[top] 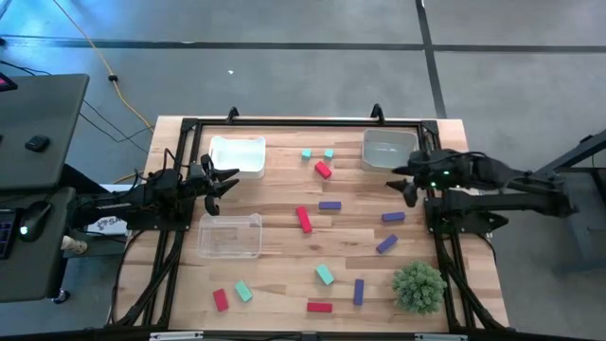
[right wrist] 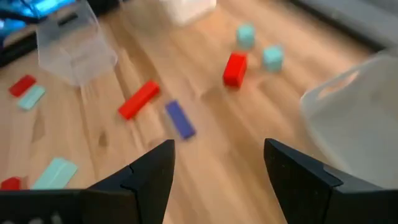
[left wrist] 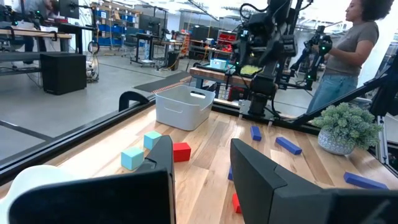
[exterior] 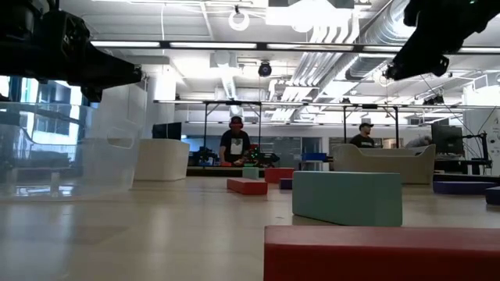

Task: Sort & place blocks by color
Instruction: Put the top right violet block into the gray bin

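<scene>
The purple block (top: 393,217) lies between the pale grey tray and the slanted purple block near the green plant. My right gripper needs to close on it.
Red, teal and purple blocks lie flat and scattered on the wooden table (top: 284,189). Two teal ones (top: 317,153) and a red one (top: 323,170) are at the far middle. A purple one (top: 329,205) and a red one (top: 303,219) lie at the centre, and several more lie toward the near edge. My left gripper (top: 225,183) (left wrist: 202,146) hovers open at the table's left, pointing level, with nothing between its fingers. My right gripper (top: 400,184) (right wrist: 219,149) hangs open above the table's right side. It tips down toward the centre blocks and holds nothing.
A white tray (top: 237,154) stands far left, a clear tray (top: 230,234) left of centre and a pale grey tray (top: 388,149) far right. A spiky green plant (top: 418,287) sits at the near right corner. People work in the room beyond the table.
</scene>
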### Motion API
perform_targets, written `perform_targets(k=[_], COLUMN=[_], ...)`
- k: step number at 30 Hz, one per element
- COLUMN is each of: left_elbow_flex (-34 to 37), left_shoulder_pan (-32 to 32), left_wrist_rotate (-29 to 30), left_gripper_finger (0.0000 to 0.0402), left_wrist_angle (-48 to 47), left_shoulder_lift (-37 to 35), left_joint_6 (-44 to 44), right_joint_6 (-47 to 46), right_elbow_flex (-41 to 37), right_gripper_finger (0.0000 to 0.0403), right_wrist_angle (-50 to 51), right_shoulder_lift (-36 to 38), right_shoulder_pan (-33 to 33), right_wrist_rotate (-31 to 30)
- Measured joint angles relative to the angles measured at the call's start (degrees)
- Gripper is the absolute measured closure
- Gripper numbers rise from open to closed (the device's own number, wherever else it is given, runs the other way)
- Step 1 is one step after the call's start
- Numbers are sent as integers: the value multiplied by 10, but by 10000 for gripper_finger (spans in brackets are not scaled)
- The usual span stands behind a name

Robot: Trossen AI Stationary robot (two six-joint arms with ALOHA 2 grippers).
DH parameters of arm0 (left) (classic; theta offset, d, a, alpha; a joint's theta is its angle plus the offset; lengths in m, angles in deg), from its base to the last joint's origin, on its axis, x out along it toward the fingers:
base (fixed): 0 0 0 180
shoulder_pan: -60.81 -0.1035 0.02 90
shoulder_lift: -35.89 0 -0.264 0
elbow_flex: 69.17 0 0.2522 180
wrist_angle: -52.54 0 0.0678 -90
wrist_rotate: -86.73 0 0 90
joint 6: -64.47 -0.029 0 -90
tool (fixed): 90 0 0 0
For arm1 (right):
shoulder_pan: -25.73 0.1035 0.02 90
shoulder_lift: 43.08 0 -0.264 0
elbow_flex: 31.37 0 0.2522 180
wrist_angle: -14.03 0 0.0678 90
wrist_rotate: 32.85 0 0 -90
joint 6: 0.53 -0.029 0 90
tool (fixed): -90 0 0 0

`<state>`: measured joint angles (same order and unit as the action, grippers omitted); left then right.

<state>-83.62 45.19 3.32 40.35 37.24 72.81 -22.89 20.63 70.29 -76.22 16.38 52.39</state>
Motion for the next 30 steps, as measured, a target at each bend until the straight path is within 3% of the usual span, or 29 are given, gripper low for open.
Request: perform_targets(k=[16, 23, 30], left_elbow_flex=[0, 0, 0], left_shoulder_pan=[0, 0, 0], left_wrist_rotate=[0, 0, 0], left_gripper_finger=[326, 326, 326], left_wrist_angle=[0, 0, 0], left_shoulder_lift=[0, 0, 0], left_joint_6=[0, 0, 0], right_joint_6=[-19, 13, 66], right_elbow_flex=[15, 89, 141], right_gripper_finger=[166, 166, 166], right_wrist_angle=[2, 52, 165], right_shoulder_lift=[-201, -266, -335], right_shoulder_pan=[0, 0, 0], right_wrist_rotate=[147, 148, 121])
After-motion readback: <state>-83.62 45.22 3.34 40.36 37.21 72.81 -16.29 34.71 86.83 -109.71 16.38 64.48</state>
